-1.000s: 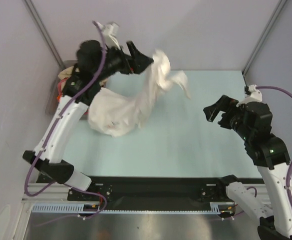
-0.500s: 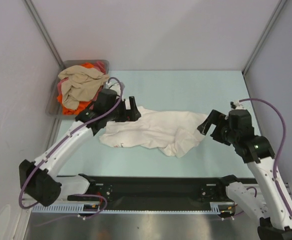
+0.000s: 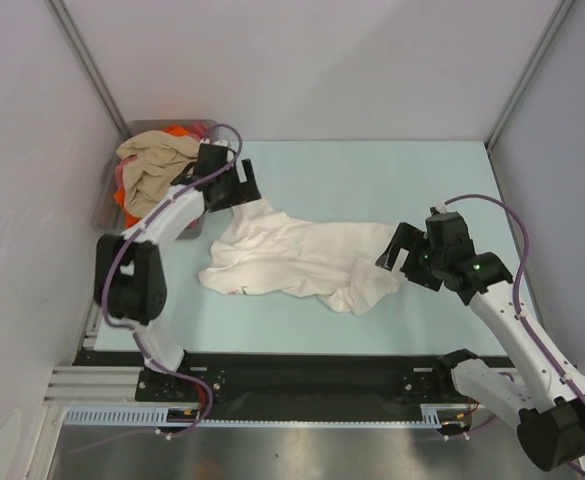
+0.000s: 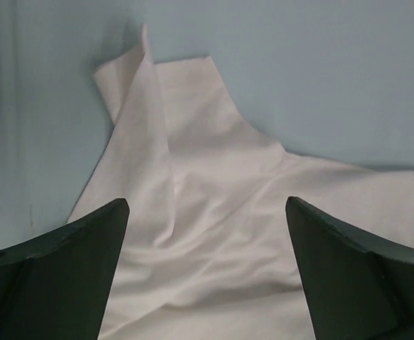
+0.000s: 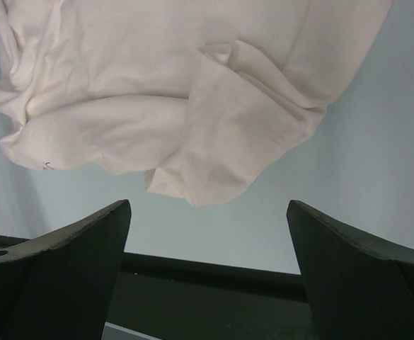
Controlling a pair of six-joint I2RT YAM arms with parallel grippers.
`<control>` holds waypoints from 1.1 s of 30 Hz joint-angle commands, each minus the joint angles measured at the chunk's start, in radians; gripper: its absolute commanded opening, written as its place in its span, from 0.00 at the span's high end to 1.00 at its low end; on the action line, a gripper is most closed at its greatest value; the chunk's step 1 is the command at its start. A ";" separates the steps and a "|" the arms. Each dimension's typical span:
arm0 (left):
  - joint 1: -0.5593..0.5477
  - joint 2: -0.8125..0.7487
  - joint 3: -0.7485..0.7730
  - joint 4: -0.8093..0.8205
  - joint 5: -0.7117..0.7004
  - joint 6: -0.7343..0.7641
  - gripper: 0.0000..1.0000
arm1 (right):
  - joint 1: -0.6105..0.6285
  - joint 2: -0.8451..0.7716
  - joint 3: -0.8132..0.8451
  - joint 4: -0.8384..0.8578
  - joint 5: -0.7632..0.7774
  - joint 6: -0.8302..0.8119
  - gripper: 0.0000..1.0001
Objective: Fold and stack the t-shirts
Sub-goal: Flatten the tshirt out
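Observation:
I need to close my left gripper on the raised fold at the far corner (image 3: 241, 208) (image 4: 148, 60) of the white t-shirt, next to the grey tray.
A white t-shirt (image 3: 302, 258) lies crumpled and spread on the pale blue table, plain side up; it also shows in the left wrist view (image 4: 214, 234) and the right wrist view (image 5: 164, 92). My left gripper (image 3: 244, 190) is open and empty over the shirt's far left corner. My right gripper (image 3: 400, 258) is open and empty at the shirt's right edge. A beige t-shirt (image 3: 154, 166) lies on top of orange and pink-red shirts (image 3: 177, 131) in the tray at the far left.
The grey tray (image 3: 103, 210) stands at the table's far left corner. White walls enclose the table on three sides. A black rail (image 3: 302, 375) runs along the near edge.
The white shirt, already loose from the open left gripper, came down from the air onto the table; the left gripper then drew back toward the tray. The right gripper moved left to the shirt's right edge.

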 commanded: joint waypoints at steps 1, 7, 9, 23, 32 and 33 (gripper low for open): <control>-0.003 0.187 0.183 -0.012 -0.009 -0.016 0.01 | 0.004 0.021 -0.015 0.055 -0.001 -0.013 0.00; -0.003 0.462 0.501 -0.153 -0.146 -0.038 0.01 | 0.003 0.061 -0.017 0.075 -0.027 -0.059 0.00; -0.003 0.540 0.562 -0.174 -0.176 -0.036 0.01 | 0.000 0.075 -0.012 0.072 -0.025 -0.073 0.00; -0.003 0.463 0.555 -0.217 -0.166 -0.019 1.00 | -0.128 0.203 0.062 0.095 0.006 -0.118 0.00; -0.005 -0.039 0.178 -0.226 -0.042 0.065 1.00 | -0.375 0.497 0.195 0.156 -0.062 -0.118 0.05; -0.005 -0.067 0.140 -0.232 -0.016 0.071 1.00 | -0.375 0.540 0.212 0.161 -0.060 -0.119 0.05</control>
